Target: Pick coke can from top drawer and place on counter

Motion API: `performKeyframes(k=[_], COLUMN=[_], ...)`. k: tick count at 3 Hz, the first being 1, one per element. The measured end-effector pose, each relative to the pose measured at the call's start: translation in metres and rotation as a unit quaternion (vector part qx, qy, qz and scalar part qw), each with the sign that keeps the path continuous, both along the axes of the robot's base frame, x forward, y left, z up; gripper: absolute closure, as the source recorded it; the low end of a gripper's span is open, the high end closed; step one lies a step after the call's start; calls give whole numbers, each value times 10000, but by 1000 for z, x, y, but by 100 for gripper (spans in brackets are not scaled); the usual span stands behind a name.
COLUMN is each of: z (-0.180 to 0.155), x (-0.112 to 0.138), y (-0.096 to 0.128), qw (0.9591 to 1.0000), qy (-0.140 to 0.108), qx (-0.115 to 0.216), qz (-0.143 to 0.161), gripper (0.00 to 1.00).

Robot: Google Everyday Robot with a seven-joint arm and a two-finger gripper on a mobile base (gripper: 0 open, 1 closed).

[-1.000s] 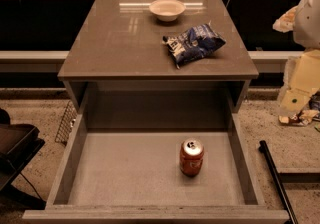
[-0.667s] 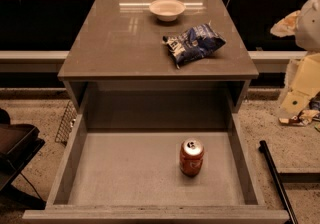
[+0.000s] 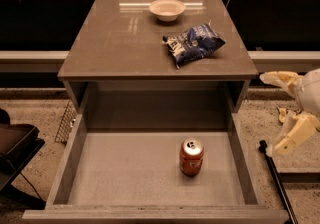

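Observation:
I need to next move my gripper to the coke can in the open top drawer and close it around the coke can's body (image 3: 191, 160).
The coke can (image 3: 191, 157) stands upright on the floor of the open top drawer (image 3: 125, 173), right of its middle and near the front. The counter (image 3: 125, 43) above it carries a blue-and-white chip bag (image 3: 194, 44) and a white bowl (image 3: 167, 9). My gripper (image 3: 286, 110), with cream fingers, hangs at the right edge of the view, outside the drawer's right wall and well apart from the can. Its fingers are spread open and hold nothing.
A black rod (image 3: 276, 183) lies on the floor right of the drawer, below the gripper. A wire basket (image 3: 65, 123) and a dark chair part (image 3: 15, 148) are left of the drawer. A long ledge with clutter runs behind the counter.
My gripper has moved down along the right edge of the view, from level with the counter to beside the drawer. The can, bag and bowl have not moved.

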State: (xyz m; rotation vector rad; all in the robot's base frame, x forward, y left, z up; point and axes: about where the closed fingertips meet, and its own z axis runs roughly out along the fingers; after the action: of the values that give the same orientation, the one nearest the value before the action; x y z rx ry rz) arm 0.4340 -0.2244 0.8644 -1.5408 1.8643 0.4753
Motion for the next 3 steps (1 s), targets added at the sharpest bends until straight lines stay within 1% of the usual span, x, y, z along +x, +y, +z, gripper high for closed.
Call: performKeyframes(k=[1,2,3], z=[-18,-21,-15], x=[-17,-33,-38], y=[27,56,66], qw=[9929,9780,9725], qy=[-475,-857,-972], qx=[1089,1899,2117], qz=[99,-56,-71], gripper=[0,0,0])
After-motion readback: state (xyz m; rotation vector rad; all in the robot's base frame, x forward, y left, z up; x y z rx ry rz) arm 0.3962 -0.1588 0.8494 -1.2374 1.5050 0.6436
